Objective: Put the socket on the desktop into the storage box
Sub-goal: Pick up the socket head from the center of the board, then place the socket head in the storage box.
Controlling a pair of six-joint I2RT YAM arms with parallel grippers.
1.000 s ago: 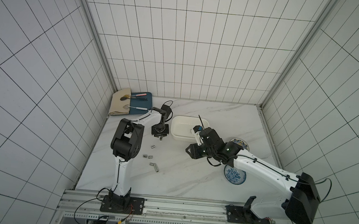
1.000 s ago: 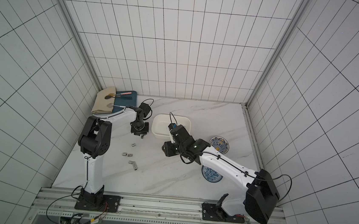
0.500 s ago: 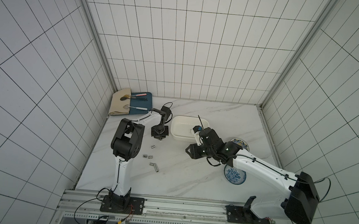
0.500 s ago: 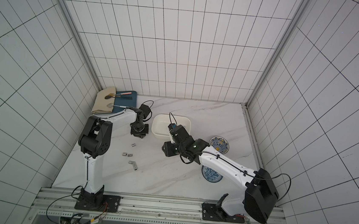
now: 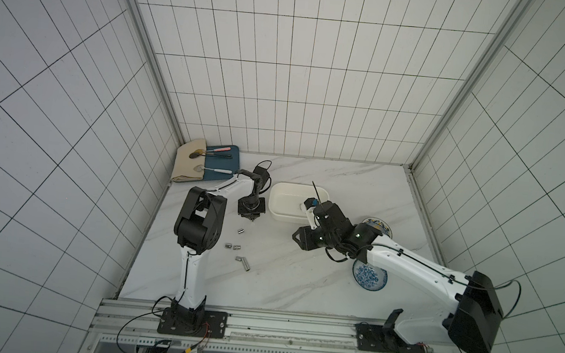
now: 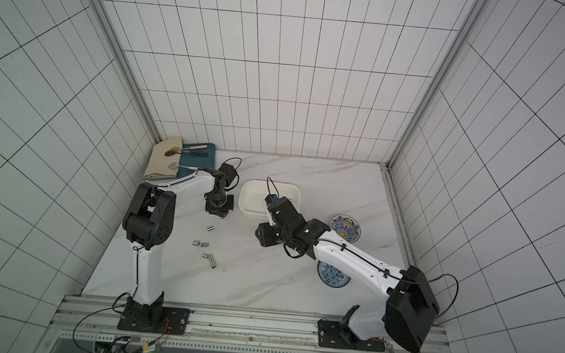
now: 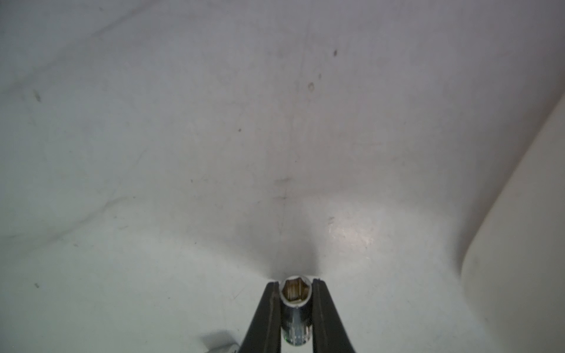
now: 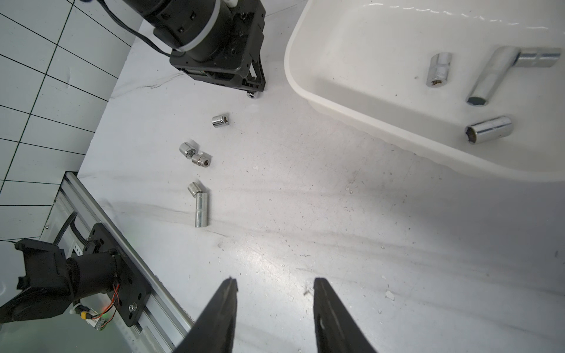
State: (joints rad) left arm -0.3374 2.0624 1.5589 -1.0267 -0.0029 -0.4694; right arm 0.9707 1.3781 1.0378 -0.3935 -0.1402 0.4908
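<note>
Next, I set the small chrome socket, now low over the desktop, with my left gripper into the white storage box's empty end (image 5: 288,206) nearest that gripper.
My left gripper (image 7: 296,282) is shut on a small chrome socket (image 7: 296,305), whose hex opening faces up toward the wrist camera. It hangs low over the white marble desktop (image 5: 299,283), just left of the white storage box (image 5: 277,201), in both top views (image 6: 222,215). Several more sockets (image 5: 241,231) lie loose on the desktop nearer the front, also in the right wrist view (image 8: 220,120). The box (image 8: 305,91) holds four chrome sockets, two of them touching (image 8: 492,76). My right gripper (image 8: 275,282) is open and empty above bare desktop, in front of the box.
Two blue-patterned bowls (image 5: 370,276) (image 5: 376,225) sit on the right, partly under the right arm. A blue tray (image 5: 221,165) with cutlery and a beige cloth (image 5: 189,164) lies at the back left corner. A metal rail (image 5: 261,322) runs along the front edge.
The left gripper's jaws have shut on the socket beside the box. The right arm has barely moved.
</note>
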